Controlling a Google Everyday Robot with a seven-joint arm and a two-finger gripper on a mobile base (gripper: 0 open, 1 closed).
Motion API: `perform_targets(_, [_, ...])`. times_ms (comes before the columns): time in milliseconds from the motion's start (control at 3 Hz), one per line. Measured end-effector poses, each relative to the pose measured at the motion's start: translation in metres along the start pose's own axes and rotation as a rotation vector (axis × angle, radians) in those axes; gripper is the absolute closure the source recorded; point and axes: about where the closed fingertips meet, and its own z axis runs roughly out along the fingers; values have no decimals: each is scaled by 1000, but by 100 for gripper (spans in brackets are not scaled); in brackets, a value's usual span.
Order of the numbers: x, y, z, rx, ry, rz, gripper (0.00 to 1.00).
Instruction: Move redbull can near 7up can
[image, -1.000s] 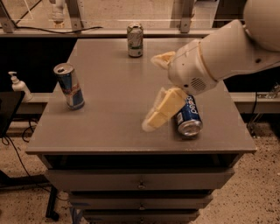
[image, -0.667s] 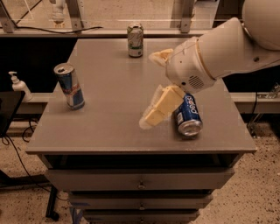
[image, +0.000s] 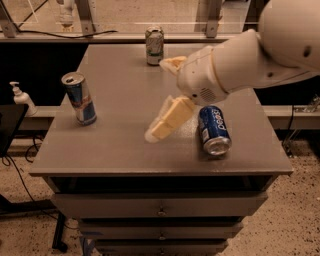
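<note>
The robot's gripper will close on the middle of the redbull can (image: 81, 99), because that can should go near the 7up can.
The redbull can (image: 80, 98), slim, blue and silver, stands upright near the left edge of the grey table (image: 120, 150). The 7up can (image: 154, 46), whitish-silver and green, stands upright at the far edge, near the middle. My gripper (image: 156, 100) hovers over the table's middle, right of the redbull can and in front of the 7up can. Its cream fingers (image: 167, 120) are spread wide and hold nothing. It touches neither can.
A dark-blue Pepsi can (image: 214, 130) lies on its side just right of the gripper, near the front right. My white arm (image: 260, 55) reaches in from the upper right. A soap dispenser (image: 22, 99) stands off the table at the left.
The gripper and arm have drifted slightly left, away from the Pepsi can. The cans have not moved.
</note>
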Motion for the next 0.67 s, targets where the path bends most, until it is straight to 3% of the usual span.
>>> perform_targets(667, [-19,-21,102,-9,-174,34,0])
